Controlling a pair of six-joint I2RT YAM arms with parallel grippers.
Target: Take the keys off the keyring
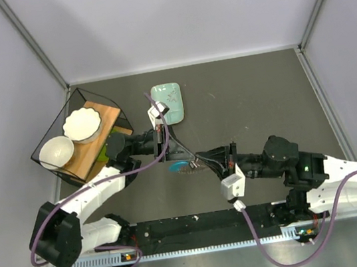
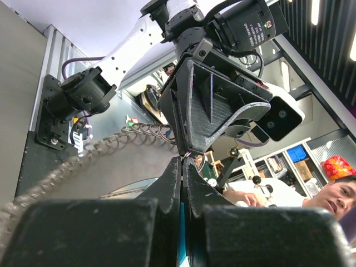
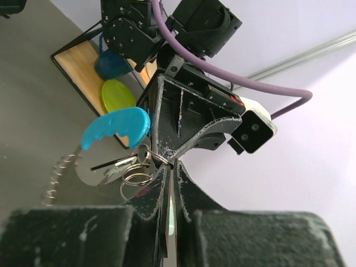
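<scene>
My right gripper pinches the keyring's wire near my left gripper's fingers; next I open it, turn, and take the small black-framed tag [image 3: 143,152] beside the blue tag.
The keyring hangs in the air between my two grippers, above the table's middle. Its bright blue tag [image 3: 114,127] sticks out beside the left gripper [image 3: 167,147], with thin metal rings [image 3: 136,173] and silvery keys [image 3: 111,167] dangling below. The tag also shows in the top view [image 1: 180,167]. My left gripper [image 2: 183,164] is shut, with blue showing between its fingers. My right gripper [image 3: 171,166] faces it tip to tip and is shut on the thin metal wire of one ring [image 3: 158,156]. Both grippers meet in the top view, left [image 1: 184,159] and right [image 1: 201,161].
A black wire basket [image 1: 44,136] at the left holds a wooden board [image 1: 105,114] and two white bowls [image 1: 82,124]. A pale green dish [image 1: 168,103] lies behind the grippers. A coiled cord [image 3: 58,175] dangles from the keyring.
</scene>
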